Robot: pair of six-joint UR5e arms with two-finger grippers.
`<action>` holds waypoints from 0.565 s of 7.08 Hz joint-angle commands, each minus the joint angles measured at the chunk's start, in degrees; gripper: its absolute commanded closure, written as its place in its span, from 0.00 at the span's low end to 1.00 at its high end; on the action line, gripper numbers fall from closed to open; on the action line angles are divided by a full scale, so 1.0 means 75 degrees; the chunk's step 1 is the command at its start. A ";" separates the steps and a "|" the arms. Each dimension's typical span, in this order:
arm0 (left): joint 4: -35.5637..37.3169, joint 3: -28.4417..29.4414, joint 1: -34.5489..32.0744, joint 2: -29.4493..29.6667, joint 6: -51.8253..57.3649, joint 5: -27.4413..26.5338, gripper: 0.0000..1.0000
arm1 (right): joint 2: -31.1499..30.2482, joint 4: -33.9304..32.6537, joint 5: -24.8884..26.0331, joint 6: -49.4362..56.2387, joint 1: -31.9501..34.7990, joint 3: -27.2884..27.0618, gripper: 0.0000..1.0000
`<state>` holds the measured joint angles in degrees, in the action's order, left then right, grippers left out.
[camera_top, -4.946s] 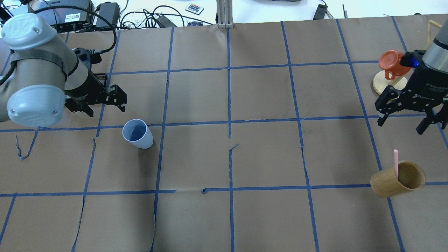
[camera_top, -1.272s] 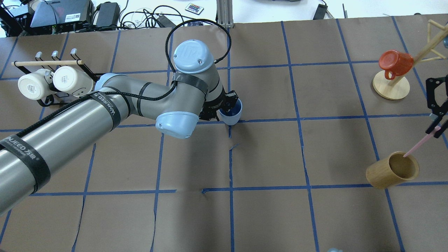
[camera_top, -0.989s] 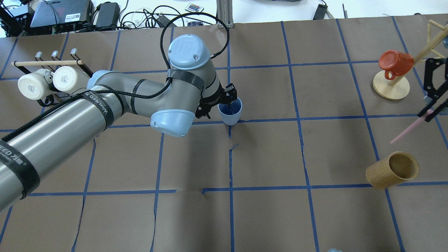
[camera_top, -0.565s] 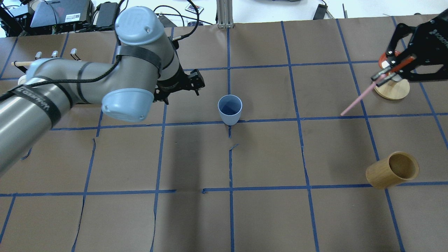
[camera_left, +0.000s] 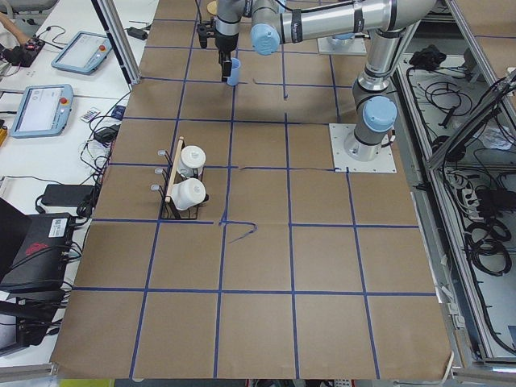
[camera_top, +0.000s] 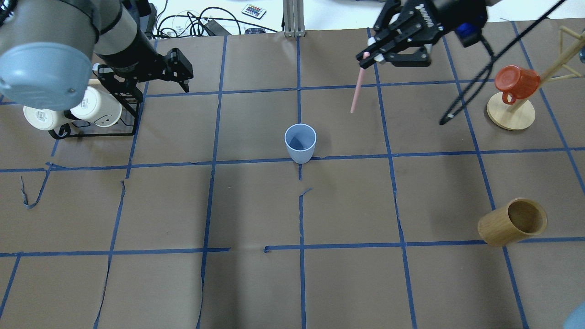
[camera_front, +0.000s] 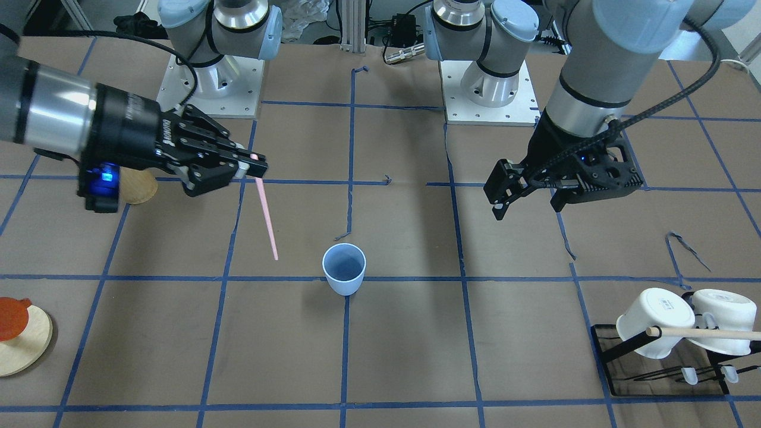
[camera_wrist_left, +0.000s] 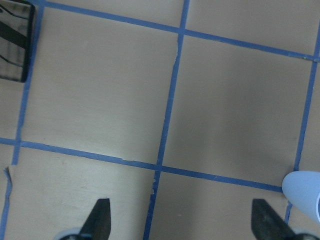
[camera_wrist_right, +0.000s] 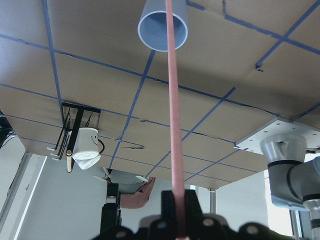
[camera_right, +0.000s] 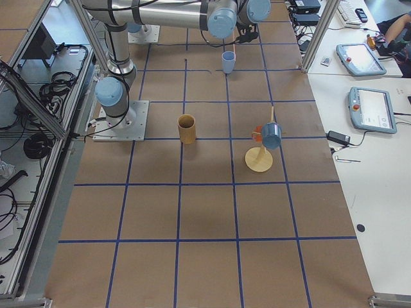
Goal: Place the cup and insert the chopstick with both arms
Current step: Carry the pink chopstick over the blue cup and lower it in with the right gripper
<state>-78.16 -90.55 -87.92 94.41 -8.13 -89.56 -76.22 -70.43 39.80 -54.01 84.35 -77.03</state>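
My right gripper needs to let go of the pale-pink chopstick inside the light-blue cup [camera_front: 344, 273] [camera_wrist_right: 163, 30], leaving it leaning on the cup's rim.
The light-blue cup [camera_top: 300, 142] stands upright and alone at the table's middle; it also shows in the front view [camera_front: 343, 268] and at the left wrist view's right edge [camera_wrist_left: 306, 192]. My left gripper [camera_top: 185, 75] is open and empty, well to the cup's left and raised above the table [camera_front: 526, 202]. My right gripper [camera_top: 365, 51] is shut on the top end of the pale-pink chopstick [camera_top: 357, 89] [camera_front: 266, 214], which hangs tilted, its tip beyond and to the right of the cup. In the right wrist view the chopstick [camera_wrist_right: 172, 100] points toward the cup [camera_wrist_right: 162, 25].
A tan bamboo cylinder [camera_top: 512, 222] stands at the right front. A wooden mug tree with a red mug [camera_top: 516, 82] is at the far right. A black rack with two white mugs [camera_top: 73, 109] sits at the left, under my left arm.
My left gripper let go of the cup at the middle and drew back to the far left. My right gripper lifted the chopstick out of the bamboo cylinder and carried it leftward toward the cup.
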 commanded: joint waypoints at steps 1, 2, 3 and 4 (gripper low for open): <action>-0.0337 -0.0135 0.0039 -0.0351 0.0577 -0.0059 0.00 | 0.0411 -0.1340 -0.0314 -0.1443 0.0856 -0.0041 1.00; -0.0266 -0.0231 0.0028 -0.0481 0.0511 -0.0105 0.00 | 0.0458 -0.1436 -0.0326 -0.1471 0.0916 -0.0169 1.00; -0.0277 -0.0139 0.0028 -0.0494 0.0498 -0.0013 0.00 | 0.0494 -0.1599 -0.0326 -0.1459 0.0929 -0.0298 1.00; -0.0277 -0.0161 0.0028 -0.0505 0.0498 0.0011 0.00 | 0.0494 -0.1868 -0.0314 -0.1459 0.0917 -0.0578 1.00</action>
<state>-80.27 -91.69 -87.71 90.88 -4.42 -89.79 -72.70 -82.25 37.42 -64.73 91.08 -79.34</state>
